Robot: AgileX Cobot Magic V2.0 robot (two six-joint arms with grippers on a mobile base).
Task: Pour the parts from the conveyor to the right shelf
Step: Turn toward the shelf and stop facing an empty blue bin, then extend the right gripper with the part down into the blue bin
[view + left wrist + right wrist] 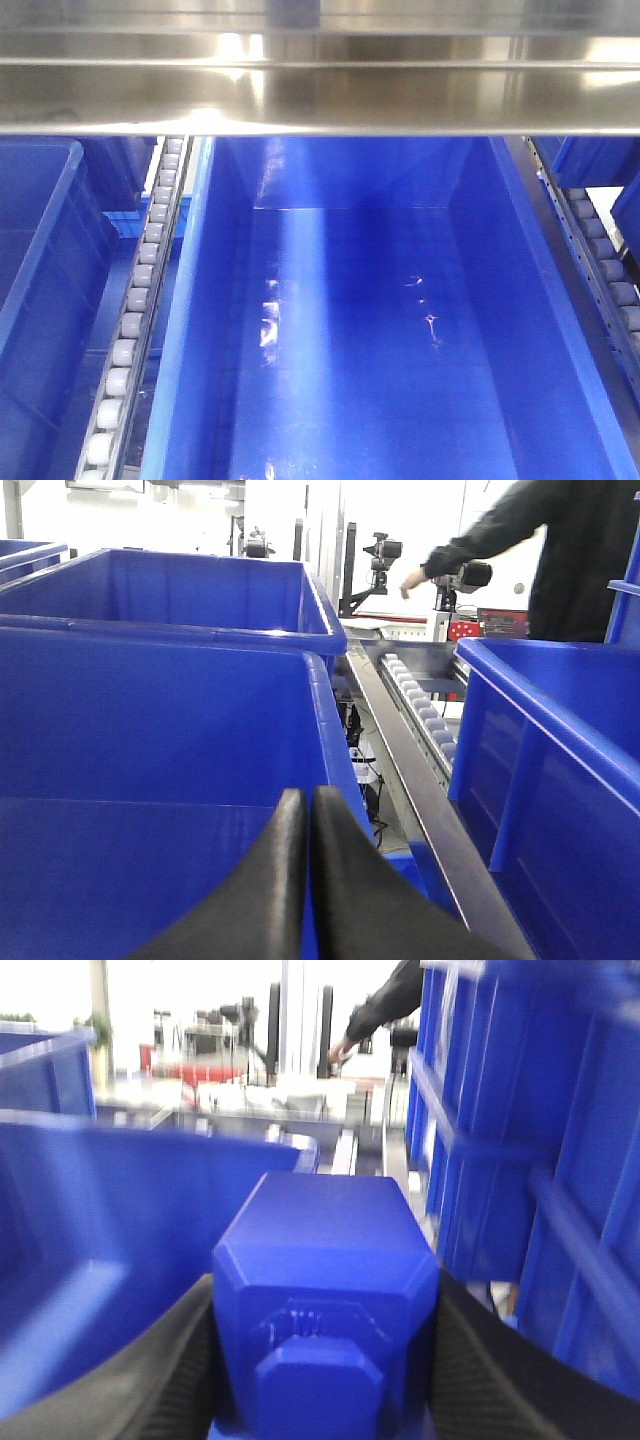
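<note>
My right gripper is to let go of the block on the large blue bin's bottom beside the small star-shaped glint (pixel 370 319).
The part, a bright-blue block (pixel 325 1250) with a raised tab facing the camera, fills the right wrist view. My right gripper (pixel 326 1360) is shut on it, one black finger pressing each side. The block hangs above a deep blue bin (pixel 90 1230) of the right shelf. In the front view the shelf's steel bar (pixel 320 95) crosses the top, with a large blue bin (pixel 380 330) below that shows no contents. My left gripper (pixel 309 805) is shut with nothing between its fingers, over the edge of a blue bin (pixel 150 730). The conveyor is in view.
White roller lanes (pixel 150 260) (pixel 420 705) run between the bins. More blue bins stand at the left (pixel 40 260) and right (pixel 560 740), and stacked ones rise at the right (pixel 500 1110). A person in black (pixel 570 550) stands behind the shelf.
</note>
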